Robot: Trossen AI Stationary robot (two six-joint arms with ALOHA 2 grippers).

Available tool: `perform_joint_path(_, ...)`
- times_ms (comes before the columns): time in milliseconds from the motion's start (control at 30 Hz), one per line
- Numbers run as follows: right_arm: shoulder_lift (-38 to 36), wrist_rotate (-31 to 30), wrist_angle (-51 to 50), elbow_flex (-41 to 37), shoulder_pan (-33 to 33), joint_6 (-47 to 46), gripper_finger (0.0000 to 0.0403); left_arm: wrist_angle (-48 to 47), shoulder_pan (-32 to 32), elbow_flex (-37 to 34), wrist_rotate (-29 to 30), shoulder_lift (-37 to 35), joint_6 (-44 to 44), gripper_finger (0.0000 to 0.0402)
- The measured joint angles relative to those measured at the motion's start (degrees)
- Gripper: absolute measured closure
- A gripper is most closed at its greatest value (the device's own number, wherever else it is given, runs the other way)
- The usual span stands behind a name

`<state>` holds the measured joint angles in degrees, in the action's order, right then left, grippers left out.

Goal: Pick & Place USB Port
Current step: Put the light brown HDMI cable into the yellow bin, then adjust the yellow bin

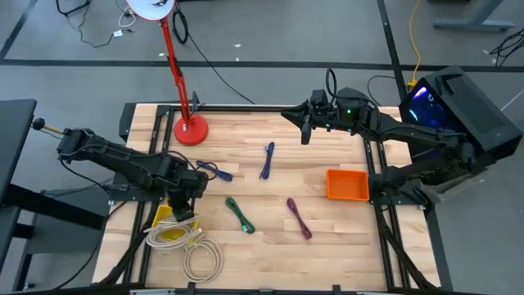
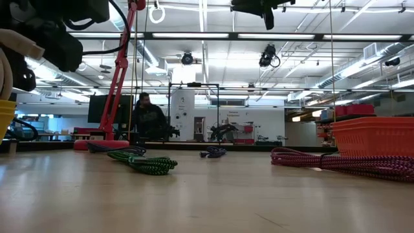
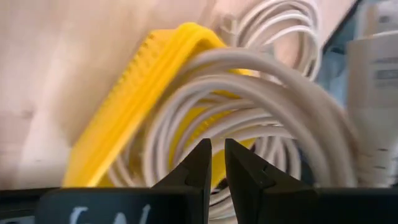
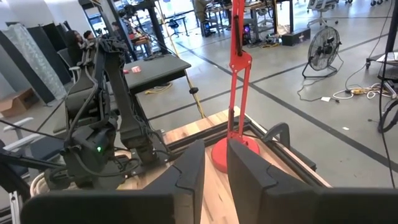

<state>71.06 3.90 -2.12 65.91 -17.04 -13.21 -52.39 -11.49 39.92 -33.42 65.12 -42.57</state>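
The yellow basket crowds the loose white coil next to it, so the robot's left gripper should open, grab the basket's rim (image 3: pixel 149 106) and move the basket out of the way.
Several short braided cables lie flat on the wooden table: green (image 1: pixel 240 215) (image 2: pixel 145 163), purple (image 1: pixel 299 219) (image 2: pixel 343 162), blue (image 1: pixel 268 161) and dark blue (image 1: pixel 214 170). An orange basket (image 1: pixel 347 173) (image 2: pixel 375 136) stands near the right edge. My left gripper (image 1: pixel 187 215) (image 3: pixel 217 155) is shut, low over a yellow basket (image 1: pixel 162 216) (image 3: pixel 124 106) that holds a coiled white cable (image 1: pixel 196 250) (image 3: pixel 249 81). My right gripper (image 1: pixel 305 135) (image 4: pixel 216 155) is partly open and hovers high over the far side of the table, away from every cable. My left gripper points down into the white cable's loops (image 3: pixel 186 124) inside the yellow basket. Its shut fingertips (image 3: pixel 202 155) show in front of the coil. I cannot tell whether they touch a strand or hold one.
A red desk lamp stands with its round base (image 1: pixel 190 129) at the far left of the table. Part of the white coil spills over the near left edge. Bare wood lies between the cables in the middle. People and benches show in the room beyond.
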Motion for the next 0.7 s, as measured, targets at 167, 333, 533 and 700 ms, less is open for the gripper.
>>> perform_joint_path(167,0.01,0.0,-0.75,0.0,0.0,0.0,0.0332,-4.89,0.13,0.0,5.03,0.0,4.04,0.0353)
perform_joint_path(333,-0.01,0.0,-1.41,0.0,0.0,0.0,0.0332,-10.24,0.13,0.0,12.6,-0.02,6.65,0.0353)
perform_joint_path(533,-0.01,-0.02,-2.0,0.0,0.0,0.0,0.0332,-9.61,0.13,0.0,13.74,-0.02,8.82,0.0353)
perform_joint_path(700,-0.01,-0.02,-2.05,0.0,0.0,0.0,0.0332,-9.56,0.13,0.0,14.63,-0.02,10.25,0.0353)
